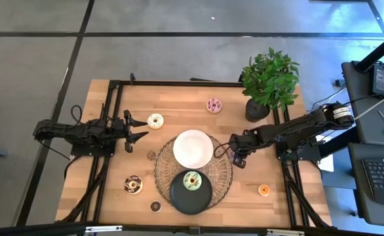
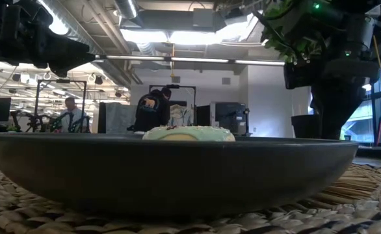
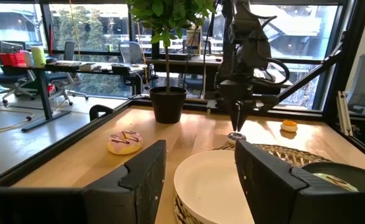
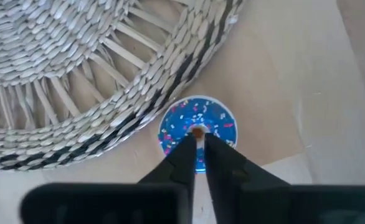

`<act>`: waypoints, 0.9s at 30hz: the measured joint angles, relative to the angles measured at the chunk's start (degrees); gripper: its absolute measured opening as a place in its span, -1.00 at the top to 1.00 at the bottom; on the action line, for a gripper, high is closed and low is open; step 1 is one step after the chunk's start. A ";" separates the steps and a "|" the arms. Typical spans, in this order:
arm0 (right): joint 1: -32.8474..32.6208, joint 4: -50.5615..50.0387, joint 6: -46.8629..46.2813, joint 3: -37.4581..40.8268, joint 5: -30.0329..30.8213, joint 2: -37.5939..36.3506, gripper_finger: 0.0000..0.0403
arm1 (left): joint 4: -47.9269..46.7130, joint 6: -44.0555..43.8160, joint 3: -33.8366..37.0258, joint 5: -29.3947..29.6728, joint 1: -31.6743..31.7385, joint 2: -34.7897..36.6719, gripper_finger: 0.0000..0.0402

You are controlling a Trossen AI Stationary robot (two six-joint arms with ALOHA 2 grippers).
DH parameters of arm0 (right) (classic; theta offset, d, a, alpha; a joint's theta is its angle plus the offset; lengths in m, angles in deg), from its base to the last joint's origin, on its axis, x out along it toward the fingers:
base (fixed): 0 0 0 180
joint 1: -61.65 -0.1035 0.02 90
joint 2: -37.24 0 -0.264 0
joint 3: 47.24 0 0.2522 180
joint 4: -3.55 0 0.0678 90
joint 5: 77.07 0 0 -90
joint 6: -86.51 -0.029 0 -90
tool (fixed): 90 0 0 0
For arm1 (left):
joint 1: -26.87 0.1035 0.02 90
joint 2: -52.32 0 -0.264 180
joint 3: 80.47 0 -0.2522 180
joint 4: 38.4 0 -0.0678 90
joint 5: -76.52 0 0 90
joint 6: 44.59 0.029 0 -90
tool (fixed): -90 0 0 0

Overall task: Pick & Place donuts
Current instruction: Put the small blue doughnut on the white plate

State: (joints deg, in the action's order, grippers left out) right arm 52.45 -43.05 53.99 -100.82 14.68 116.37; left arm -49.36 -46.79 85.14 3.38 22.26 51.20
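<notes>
My right gripper has its fingers shut at the hole of the mini blue donut, so next I open them and pinch one side of the donut's ring (image 4: 223,127).
A mini blue donut with sprinkles (image 4: 197,127) lies flat on the table at the right rim of the woven mat (image 1: 226,172). My right gripper (image 4: 197,144) points steeply down over it, shut to a thin slit, its tips at the donut's hole; in the left wrist view the tips (image 3: 237,124) stand just over the donut (image 3: 236,135). A green donut (image 1: 192,180) rests on the black plate (image 1: 179,196). Cream (image 1: 155,120), pink-striped (image 1: 214,105), chocolate (image 1: 134,185) and orange (image 1: 264,190) donuts lie on the table. My left gripper (image 1: 136,129) waits open at the left. My right gripper comes at the mini blue donut from above with shut fingers, their tips (image 4: 189,146) at the hole. I cannot tell whether they touch it. The donut lies flat on the table.
A white plate (image 1: 192,148) sits on the mat's far half, next to the black plate. A potted plant (image 1: 269,82) stands at the far right corner. Two small dark donuts (image 1: 155,206) (image 1: 151,155) lie at the near left. People work in the room behind.
</notes>
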 joint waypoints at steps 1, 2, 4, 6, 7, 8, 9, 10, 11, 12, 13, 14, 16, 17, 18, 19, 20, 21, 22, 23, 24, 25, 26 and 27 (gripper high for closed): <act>-0.10 0.00 -0.14 0.00 0.04 0.00 0.73 | -0.02 -0.01 -0.01 0.00 0.01 -0.01 0.07; -0.20 0.01 -0.15 0.00 0.08 0.00 0.66 | -0.02 -0.01 -0.01 0.02 0.01 0.01 0.07; -0.25 0.15 -0.37 0.00 0.06 0.00 0.52 | -0.02 0.00 -0.01 0.01 0.01 0.00 0.06; -0.27 0.13 -1.66 0.00 0.06 0.00 0.36 | -0.01 0.00 -0.01 0.02 0.01 -0.01 0.06; -0.25 0.15 -1.72 0.00 0.08 0.00 0.29 | 0.00 -0.01 -0.01 0.02 0.01 -0.01 0.06; -0.25 0.15 -1.68 0.00 0.08 0.00 0.23 | 0.00 -0.01 0.00 0.02 0.00 0.01 0.06; -0.25 0.19 -1.64 0.00 0.10 0.00 0.16 | -0.01 0.00 -0.01 0.00 -0.01 -0.01 0.06; -0.27 0.24 -1.59 0.00 0.10 0.00 0.11 | 0.00 -0.01 -0.01 0.02 0.01 -0.01 0.07; -0.27 0.24 -1.45 0.01 0.10 0.00 0.06 | 0.00 0.01 -0.01 0.02 -0.01 0.01 0.07; -0.27 0.47 -1.17 0.19 0.10 0.00 0.03 | -0.02 -0.01 0.01 0.02 0.01 0.01 0.07; -0.27 0.64 -0.93 0.50 0.29 0.05 -0.01 | 0.00 -0.01 0.00 0.02 0.00 0.00 0.06; -0.27 0.64 -0.99 0.90 1.13 0.20 -0.03 | 0.00 0.01 -0.01 0.02 0.00 -0.01 0.06; -0.25 1.04 -2.15 1.68 3.28 0.77 -0.05 | 0.00 0.00 -0.01 0.02 -0.01 0.01 0.06; -0.23 1.37 -2.71 2.03 4.03 1.10 -0.05 | 0.00 0.00 -0.01 0.02 0.01 -0.01 0.06; -0.23 1.69 -2.99 2.35 4.39 1.38 -0.06 | 0.00 0.01 -0.01 0.02 -0.01 -0.01 0.06; -0.23 2.23 -3.14 2.66 4.60 1.70 -0.06 | 0.00 0.01 -0.01 0.02 0.01 0.01 0.06; -0.23 2.62 -3.19 2.82 4.61 1.99 -0.06 | 0.00 0.01 -0.01 0.02 0.01 -0.01 0.07; -0.23 3.15 -3.19 2.94 4.55 2.15 -0.05 | 0.00 0.00 -0.01 0.02 -0.01 -0.01 0.07; -0.23 3.56 -3.20 2.97 4.22 2.21 -0.04 | -0.01 0.01 0.00 0.02 -0.01 -0.01 0.07; -0.23 3.70 -3.21 2.97 3.96 2.21 -0.02 | -0.01 0.01 0.00 0.02 0.01 -0.01 0.06; -0.23 3.76 -3.23 2.99 3.66 2.21 0.01 | -0.01 0.01 0.00 0.02 0.00 0.01 0.06; -0.23 3.83 -3.23 2.99 3.33 2.23 0.05 | 0.00 0.01 -0.01 0.02 -0.01 0.01 0.06; -0.23 3.85 -3.23 2.99 3.31 2.23 0.10 | -0.02 0.01 0.01 0.02 0.01 0.01 0.06; -0.23 3.87 -3.22 2.99 3.25 2.23 0.15 | 0.00 0.01 -0.01 0.02 -0.01 -0.01 0.06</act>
State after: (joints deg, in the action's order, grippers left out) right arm 52.22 -39.18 50.76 -97.82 17.93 118.60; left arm -49.36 -46.79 85.13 3.40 22.25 51.19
